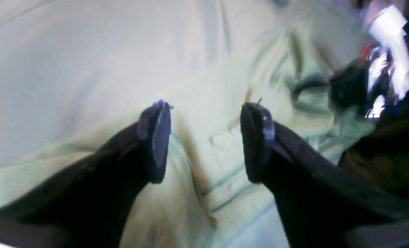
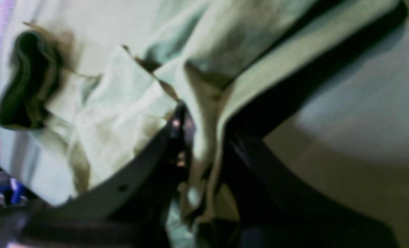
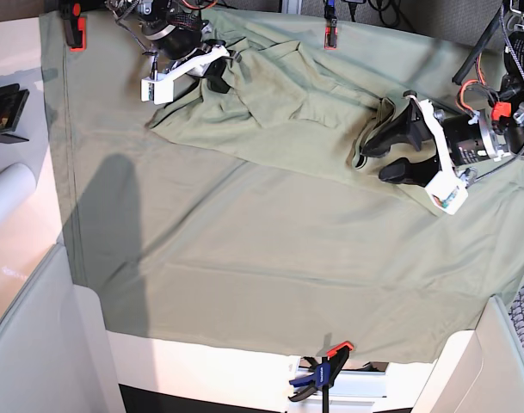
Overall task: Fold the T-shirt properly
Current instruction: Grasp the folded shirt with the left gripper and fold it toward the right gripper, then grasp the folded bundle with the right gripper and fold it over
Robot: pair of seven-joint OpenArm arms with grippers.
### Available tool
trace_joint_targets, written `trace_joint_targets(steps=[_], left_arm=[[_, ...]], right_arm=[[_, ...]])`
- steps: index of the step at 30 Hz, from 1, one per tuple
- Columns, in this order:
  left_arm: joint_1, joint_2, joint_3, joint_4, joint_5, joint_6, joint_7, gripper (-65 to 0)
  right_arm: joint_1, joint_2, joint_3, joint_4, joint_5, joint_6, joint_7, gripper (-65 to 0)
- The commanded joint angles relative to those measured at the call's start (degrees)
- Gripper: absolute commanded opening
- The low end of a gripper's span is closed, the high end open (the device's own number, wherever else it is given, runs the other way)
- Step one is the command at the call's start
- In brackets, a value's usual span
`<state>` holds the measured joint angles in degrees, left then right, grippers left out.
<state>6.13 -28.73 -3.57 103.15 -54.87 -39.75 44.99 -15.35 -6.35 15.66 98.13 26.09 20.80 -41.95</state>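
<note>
My right gripper has the bunched fold. It will let go of it on the part of the T-shirt (image 3: pixel 335 123) just short of my left gripper.
The pale green T-shirt (image 3: pixel 279 99) lies crumpled at the far middle of the table, on a larger green cloth (image 3: pixel 244 258). My right gripper (image 3: pixel 218 76) is at the shirt's far left corner. In the right wrist view it (image 2: pixel 199 137) is shut on a bunched fold of the T-shirt (image 2: pixel 121 103), with fabric pinched between the dark fingers. My left gripper (image 3: pixel 373 159) is at the shirt's right end. In the left wrist view it (image 1: pixel 206 137) stands open just above the wrinkled T-shirt (image 1: pixel 225 137), with nothing between its fingers (image 1: pixel 156 137).
Red clamps (image 3: pixel 72 30) (image 3: pixel 330 36) pin the cloth at the far edge, and a blue-and-orange clamp (image 3: pixel 323 372) holds the near edge. A white roll (image 3: pixel 8 198) and a black device (image 3: pixel 5 107) sit left of the cloth. Grey panels stand at both near corners.
</note>
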Motion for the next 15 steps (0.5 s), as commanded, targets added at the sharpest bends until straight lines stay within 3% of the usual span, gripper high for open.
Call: trace_joint_targets(steps=[1, 5, 11, 15], left_arm=[[-0.9, -1.0, -1.7, 0.8, -1.4, -0.3, -1.5, -30.8], [-0.9, -1.0, -6.3, 0.8, -1.5, -0.3, -1.4, -30.8], [0.0, -2.2, -8.6, 0.8, -1.4, -0.3, -1.4, -30.8], [0.9, -2.2, -8.5, 0.8, -1.5, -0.3, -1.4, -30.8]], right_arm=[[1.0, 0.9, -0.1, 0.9, -0.2, 0.5, 1.7, -65.0], [2.9, 5.4, 2.2, 0.9, -0.4, 0.5, 1.7, -65.0], [5.2, 13.3, 12.3, 0.9, -0.1, 0.5, 1.2, -65.0], [5.4, 17.9, 15.7, 0.9, 4.4, 0.5, 1.0, -65.0]])
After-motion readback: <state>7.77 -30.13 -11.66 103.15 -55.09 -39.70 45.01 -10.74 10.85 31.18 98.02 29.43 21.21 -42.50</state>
